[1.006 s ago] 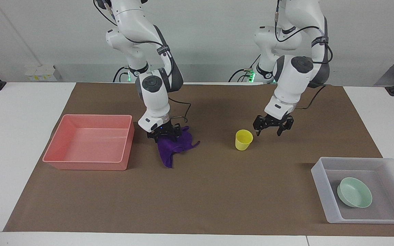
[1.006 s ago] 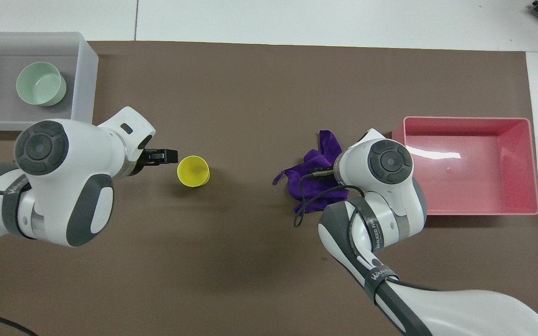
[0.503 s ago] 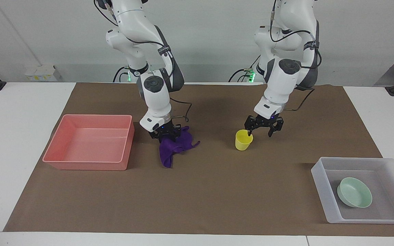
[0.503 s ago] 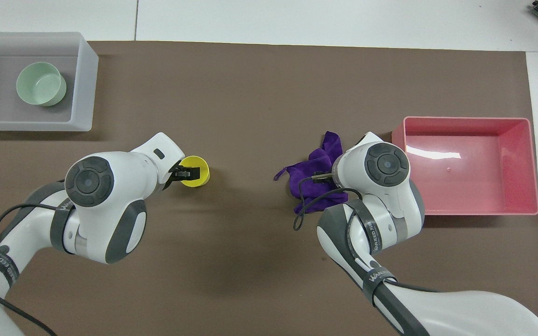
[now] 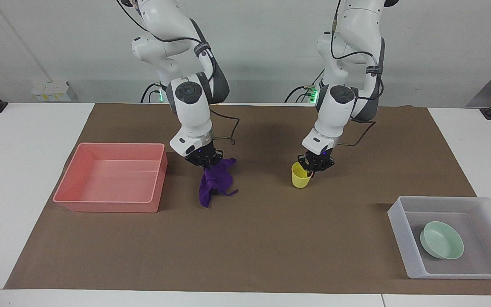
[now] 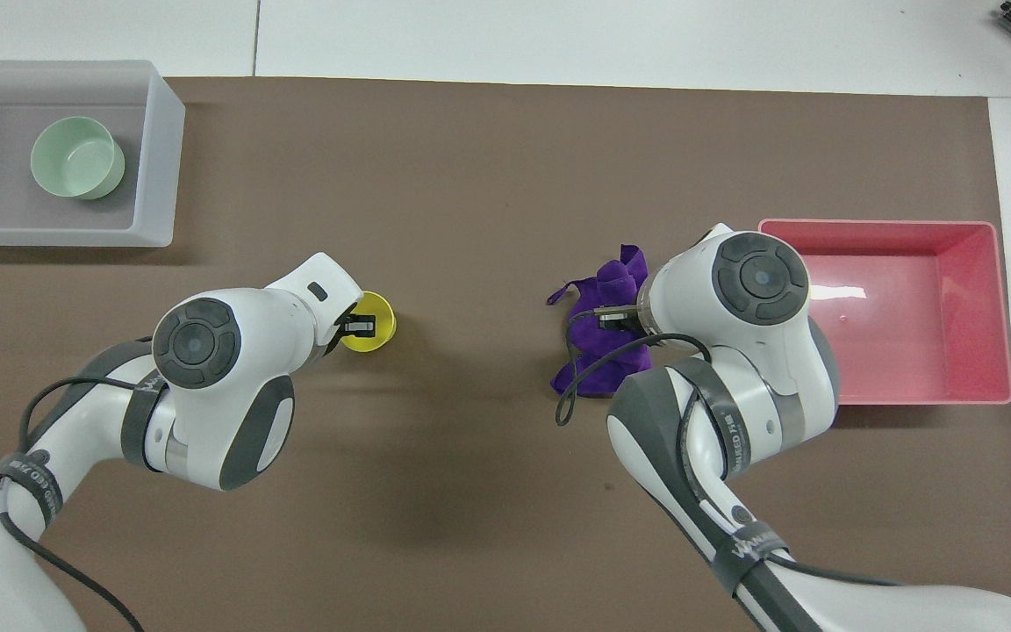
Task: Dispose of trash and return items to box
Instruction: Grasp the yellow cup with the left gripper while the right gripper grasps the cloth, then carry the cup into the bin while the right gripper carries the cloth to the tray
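The robot's left gripper will release the yellow cup, which stands at mat level now, inside the mint-green bowl point(image 6: 68, 168) in the grey box.
My right gripper point(image 5: 206, 163) is shut on the top of the purple cloth point(image 5: 212, 184), which hangs from it with its lower end at the brown mat, beside the pink bin. The cloth also shows in the overhead view point(image 6: 595, 373), where the right wrist covers the gripper. My left gripper point(image 5: 310, 168) is shut on the rim of the yellow cup point(image 5: 299, 177), one finger inside it; the cup stands at mat level, and both show in the overhead view: gripper point(image 6: 358, 326), cup point(image 6: 380, 322). The mint-green bowl point(image 5: 441, 241) lies in the translucent grey box point(image 5: 441, 198).
The pink bin point(image 5: 105, 207) stands at the right arm's end of the table, its rim point(image 6: 883, 225) close to the right wrist. The grey box point(image 6: 163, 158) with the bowl point(image 6: 74, 158) stands at the left arm's end, farther from the robots than the cup.
The left gripper moved over to the cup and shut on its rim. The right gripper shut on the cloth, pulling it into a bunch.
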Robot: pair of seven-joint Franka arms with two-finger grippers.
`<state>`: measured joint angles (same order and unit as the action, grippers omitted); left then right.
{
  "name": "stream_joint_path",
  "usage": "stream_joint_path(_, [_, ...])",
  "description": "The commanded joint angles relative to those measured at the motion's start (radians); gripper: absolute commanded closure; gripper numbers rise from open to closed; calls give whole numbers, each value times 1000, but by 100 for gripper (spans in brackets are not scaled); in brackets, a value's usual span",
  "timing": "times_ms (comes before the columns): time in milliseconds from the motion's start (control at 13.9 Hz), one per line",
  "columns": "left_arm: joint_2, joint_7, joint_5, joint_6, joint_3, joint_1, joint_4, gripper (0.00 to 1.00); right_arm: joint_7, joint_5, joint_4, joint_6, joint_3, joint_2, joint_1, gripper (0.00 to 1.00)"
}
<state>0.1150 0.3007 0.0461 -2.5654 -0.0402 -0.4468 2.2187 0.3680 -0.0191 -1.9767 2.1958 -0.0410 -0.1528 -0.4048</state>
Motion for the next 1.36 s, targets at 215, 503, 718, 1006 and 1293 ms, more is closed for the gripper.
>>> stream_joint_path(215, [-83,-11,6,128,-3,163,-102,100,84,1,182,-266,0,78,11,100])
stream_joint_path(503, [-8,-141,4,186,-3,325,-304,100,75,5,303,-396,-11,96,61,100])
stream_joint_path(718, [69,-254,4,218,-1,439,-431,100,8,36,337,-415,-11,108,138,100])
stream_joint_path(1006, [182,-267,4,218,0,537,-576,100,-219,50,338,-413,-10,122,288,100])
stream_joint_path(1293, [371,-268,4,220,3,602,-764,100,-464,47,261,-344,-8,145,435,100])
